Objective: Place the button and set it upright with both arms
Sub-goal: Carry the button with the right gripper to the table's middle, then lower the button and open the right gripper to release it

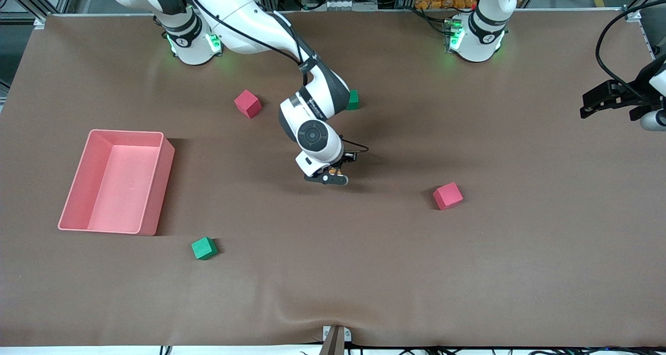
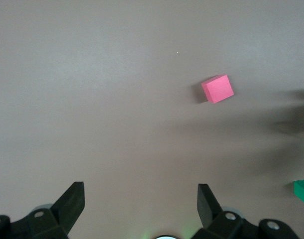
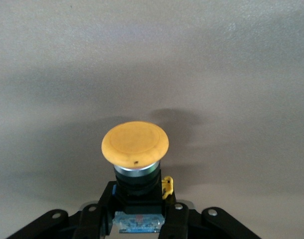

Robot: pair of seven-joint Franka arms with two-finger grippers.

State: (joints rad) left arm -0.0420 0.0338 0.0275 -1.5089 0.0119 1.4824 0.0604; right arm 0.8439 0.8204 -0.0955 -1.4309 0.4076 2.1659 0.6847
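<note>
Next, my right gripper lets go of the button on the brown table (image 1: 337, 185) between the pink bin and the nearer red cube.
The button (image 3: 135, 143) has a round orange cap on a black body with a small yellow clip. My right gripper (image 3: 137, 219) is shut on that black body, and the cap sticks out past the fingertips. In the front view the right gripper (image 1: 329, 178) hangs low over the middle of the brown table, and only a speck of the button's (image 1: 336, 173) orange shows between the fingers. My left gripper (image 1: 587, 105) waits over the left arm's end of the table. In the left wrist view the left gripper (image 2: 141, 199) is open with nothing between its fingers.
A pink bin (image 1: 158, 199) stands toward the right arm's end. One red cube (image 1: 247, 103) and one green cube (image 1: 353, 100) lie near the right arm's elbow. Another red cube (image 1: 447, 195) and another green cube (image 1: 203, 248) lie nearer the front camera.
</note>
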